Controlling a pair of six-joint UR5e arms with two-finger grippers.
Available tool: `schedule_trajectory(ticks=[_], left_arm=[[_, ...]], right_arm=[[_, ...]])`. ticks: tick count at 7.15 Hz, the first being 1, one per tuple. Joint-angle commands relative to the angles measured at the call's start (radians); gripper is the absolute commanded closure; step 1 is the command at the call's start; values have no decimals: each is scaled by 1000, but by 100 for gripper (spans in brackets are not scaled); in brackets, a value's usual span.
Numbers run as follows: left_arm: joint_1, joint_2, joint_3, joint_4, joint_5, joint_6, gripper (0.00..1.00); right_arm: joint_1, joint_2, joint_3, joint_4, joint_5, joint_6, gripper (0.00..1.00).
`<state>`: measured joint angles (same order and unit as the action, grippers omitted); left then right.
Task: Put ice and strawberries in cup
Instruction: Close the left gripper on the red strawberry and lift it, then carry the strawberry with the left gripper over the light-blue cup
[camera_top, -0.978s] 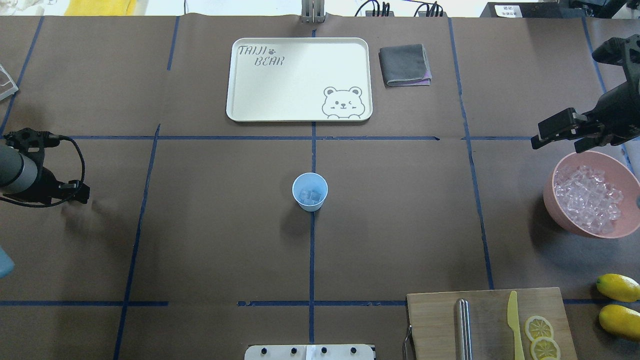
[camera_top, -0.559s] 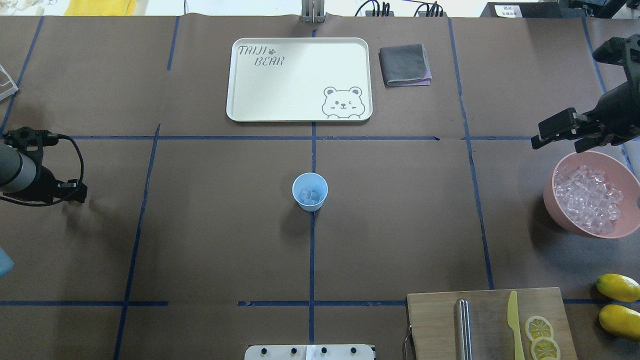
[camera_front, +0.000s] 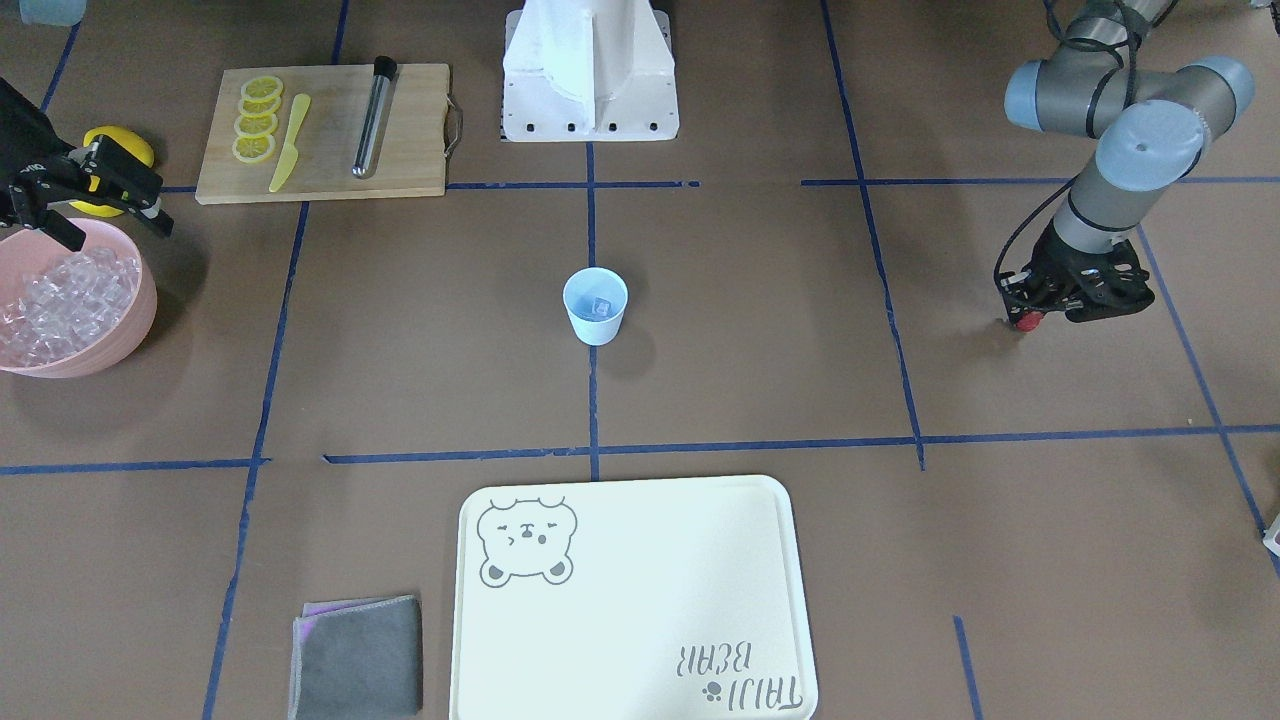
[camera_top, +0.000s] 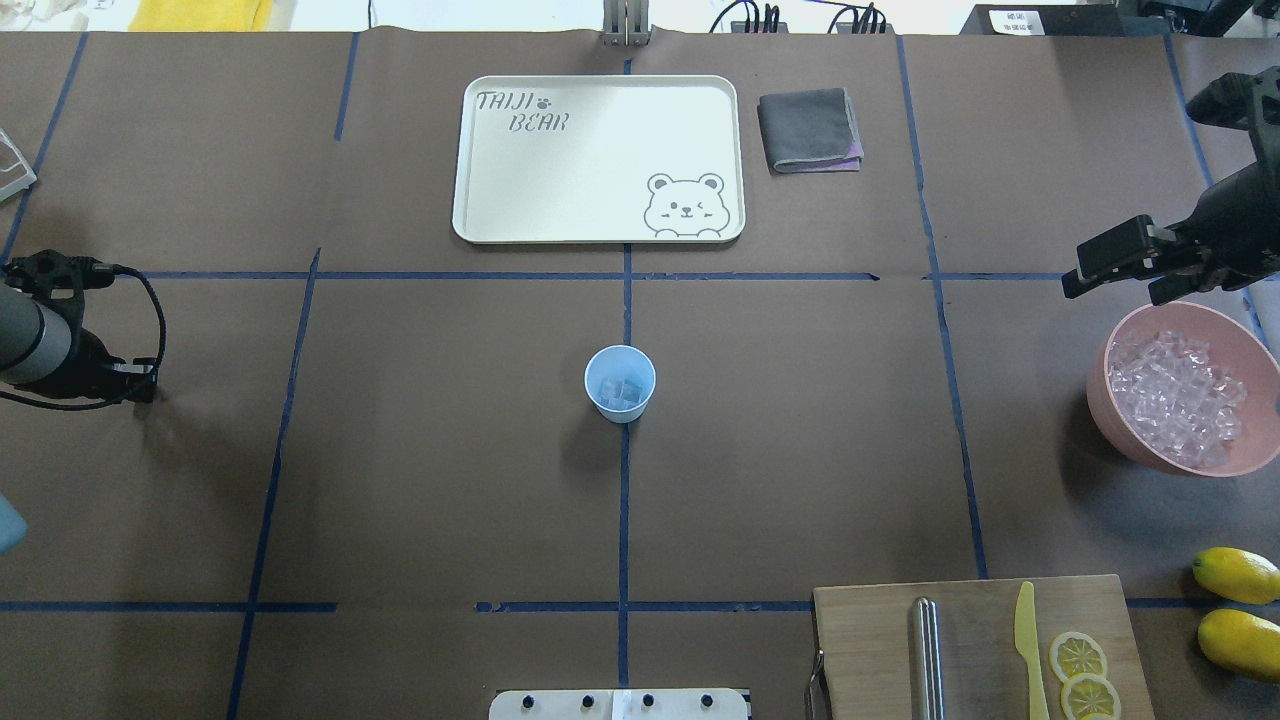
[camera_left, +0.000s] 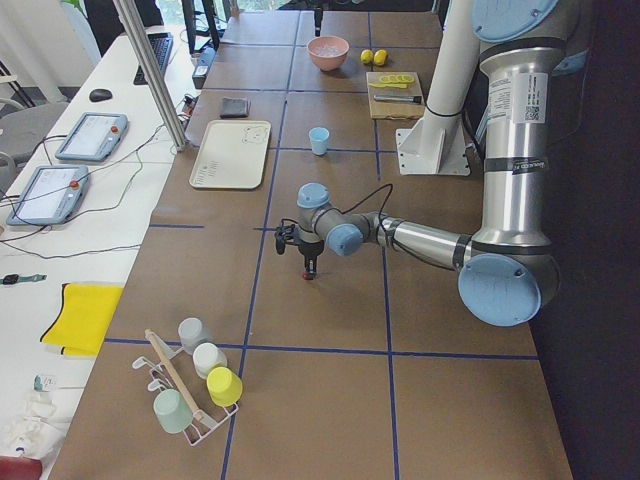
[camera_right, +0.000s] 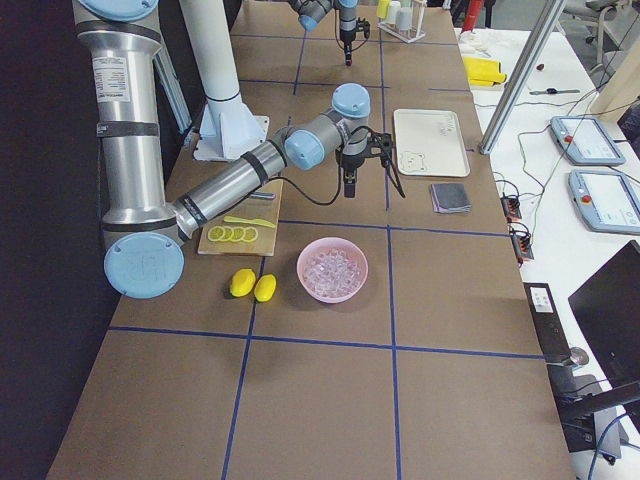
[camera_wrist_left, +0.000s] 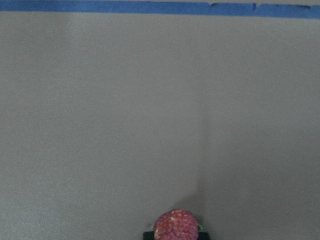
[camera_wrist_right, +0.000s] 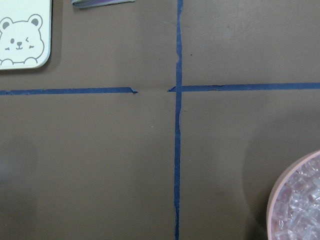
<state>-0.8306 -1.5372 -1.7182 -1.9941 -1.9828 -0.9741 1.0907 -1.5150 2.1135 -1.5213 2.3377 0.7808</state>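
Observation:
I need to use my left gripper to release the dark red strawberry inside the pale blue cup (camera_front: 595, 296), so that it sits in with the ice cubes.
The pale blue cup (camera_top: 620, 383) stands at the table's centre with a few ice cubes (camera_top: 622, 392) in it; it also shows in the front view (camera_front: 596, 306). My left gripper (camera_front: 1030, 318) is shut on a dark red strawberry (camera_wrist_left: 175, 227) and hangs low over the table far to the cup's left. In the overhead view the left gripper (camera_top: 140, 384) hides the berry. My right gripper (camera_top: 1108, 293) is open and empty, above the far rim of the pink bowl (camera_top: 1105, 400) that is heaped with ice (camera_top: 1175, 400).
A cream bear tray (camera_top: 600, 160) and a folded grey cloth (camera_top: 810, 130) lie at the far side. A cutting board (camera_top: 980, 645) with a yellow knife, a steel rod and lemon slices is at the near right, next to two lemons (camera_top: 1238, 610).
My left gripper has closed on the strawberry, almost in place. The right gripper has hardly moved.

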Motion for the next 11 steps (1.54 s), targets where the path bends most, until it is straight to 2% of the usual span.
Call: schedule_trajectory(ticks=[1, 3, 5, 6, 7, 8, 10, 11], left_arm=[[-12, -1, -15, 0, -1, 0, 100], [-31, -8, -84, 6, -5, -18, 100], [-27, -79, -141, 29, -16, -136, 100], [-22, -210, -162, 140, -66, -260, 100], [17, -394, -165, 285, -95, -370, 100], [113, -493, -162, 343, -87, -455, 100], [233, -633, -144, 339, -77, -572, 100], [292, -685, -121, 334, -24, -590, 100]], right_arm=[[2, -4, 6, 0, 0, 0, 0], [2, -8, 17, 0, 0, 0, 0], [6, -7, 19, 0, -1, 0, 0], [11, -7, 19, 0, -3, 0, 0], [12, -5, 17, 0, -3, 0, 0], [12, -4, 17, 0, -5, 0, 0], [14, -5, 16, 0, -6, 0, 0], [14, -5, 16, 0, -8, 0, 0]])
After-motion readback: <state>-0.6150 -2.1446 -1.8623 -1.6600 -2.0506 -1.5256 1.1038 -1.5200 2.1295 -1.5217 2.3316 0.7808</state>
